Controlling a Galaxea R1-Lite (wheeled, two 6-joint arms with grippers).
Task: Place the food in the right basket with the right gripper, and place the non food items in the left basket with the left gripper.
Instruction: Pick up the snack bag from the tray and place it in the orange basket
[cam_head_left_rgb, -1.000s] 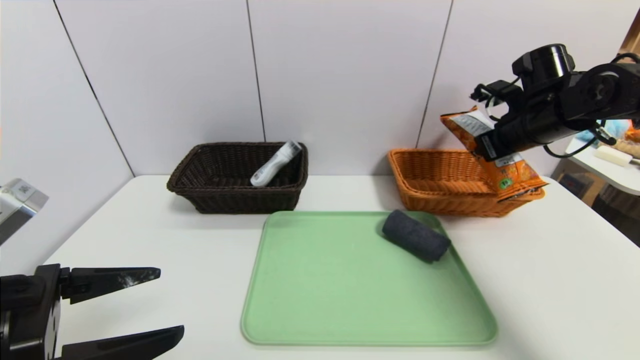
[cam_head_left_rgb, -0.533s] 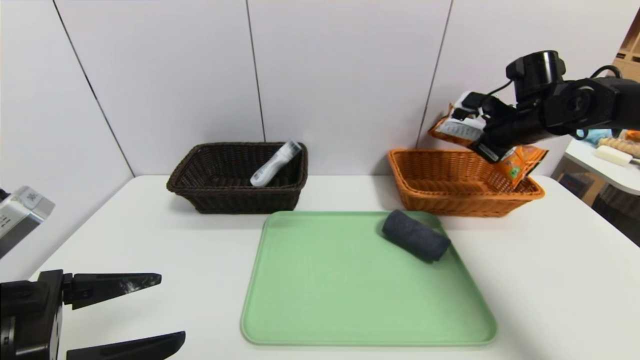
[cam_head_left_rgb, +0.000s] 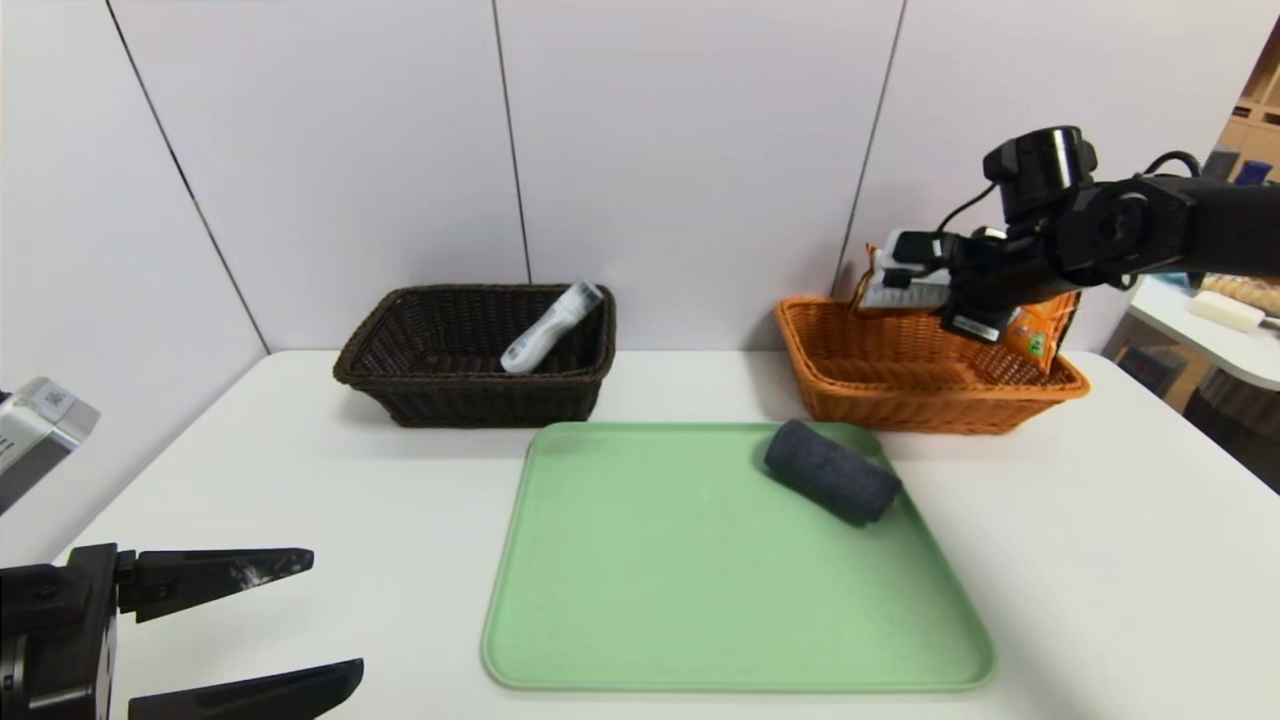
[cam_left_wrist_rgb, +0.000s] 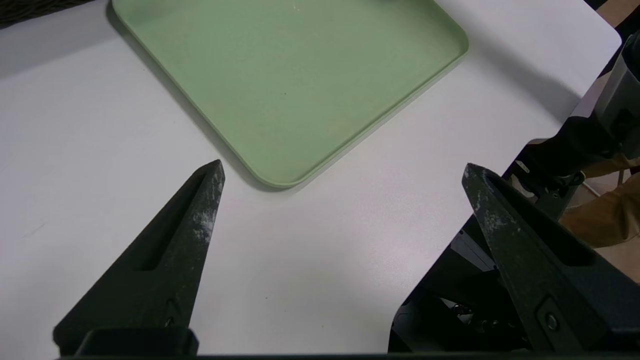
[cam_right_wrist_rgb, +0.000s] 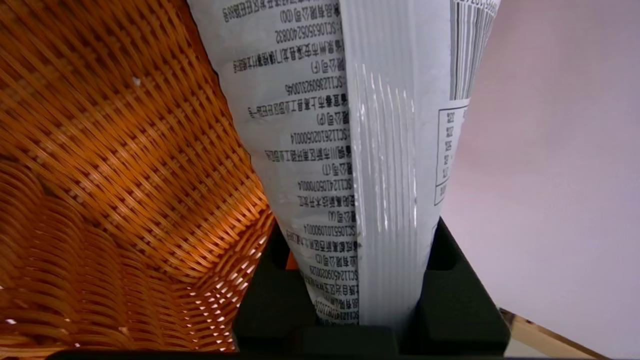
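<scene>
My right gripper will drop the orange snack packet inside the orange-brown basket's end nearer the dark brown basket (cam_head_left_rgb: 889, 353).
My right gripper (cam_head_left_rgb: 950, 292) hangs over the back of the orange-brown right basket (cam_head_left_rgb: 900, 398), shut on the orange snack packet (cam_head_left_rgb: 1040, 328). The packet lies almost level, its white label panel pointing left. In the right wrist view the packet (cam_right_wrist_rgb: 360, 125) is squeezed in my right gripper (cam_right_wrist_rgb: 359, 227), with the basket's weave (cam_right_wrist_rgb: 100, 150) beside it. The white tube (cam_head_left_rgb: 550, 328) leans inside the dark brown left basket (cam_head_left_rgb: 450, 402). A dark grey cloth roll (cam_head_left_rgb: 832, 485) lies on the green tray's far right corner. My left gripper (cam_head_left_rgb: 335, 610) (cam_left_wrist_rgb: 342, 167) is open and empty, low at the front left.
The green tray (cam_head_left_rgb: 700, 600) (cam_left_wrist_rgb: 280, 75) fills the middle of the white table between me and the baskets. A wall stands right behind both baskets. A side table with items (cam_head_left_rgb: 1225, 310) is off to the right.
My right gripper has carried the packet leftward and lower over the right basket, and the packet has swung from hanging steeply to nearly level. The left arm has barely moved.
</scene>
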